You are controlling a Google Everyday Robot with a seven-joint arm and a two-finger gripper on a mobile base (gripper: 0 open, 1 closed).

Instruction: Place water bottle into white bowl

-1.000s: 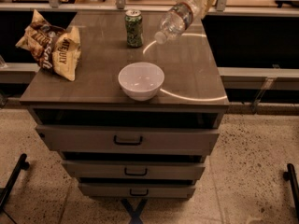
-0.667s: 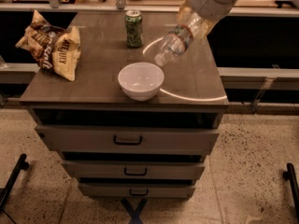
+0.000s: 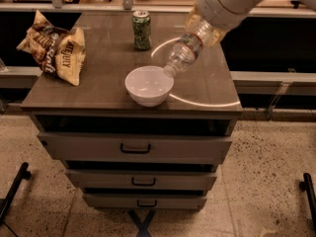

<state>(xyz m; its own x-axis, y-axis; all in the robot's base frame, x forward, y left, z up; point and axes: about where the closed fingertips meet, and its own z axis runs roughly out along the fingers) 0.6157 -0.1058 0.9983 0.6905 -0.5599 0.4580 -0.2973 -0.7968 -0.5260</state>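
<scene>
Next, my gripper lets go of the water bottle cap end down inside the white bowl [image 3: 149, 85], tilted over the rim nearest the soda can.
The water bottle [image 3: 183, 53] is clear and ribbed with a pale label band. It hangs tilted in the air, cap end down, and the cap is just over the right rim of the white bowl [image 3: 148, 85]. The bowl stands empty near the front middle of the cabinet top. My gripper [image 3: 203, 27] comes in from the upper right and is shut on the bottle's upper, base end. The arm hides most of the gripper.
A green soda can [image 3: 141, 30] stands behind the bowl. A chip bag [image 3: 54, 48] lies at the left of the brown cabinet top [image 3: 103, 68]. Drawers [image 3: 136, 148] are below. A counter with clutter runs along the back.
My gripper has carried the bottle down and toward the front, from above the cabinet's back right corner to the bowl's right rim. The bowl, can and bag have not moved.
</scene>
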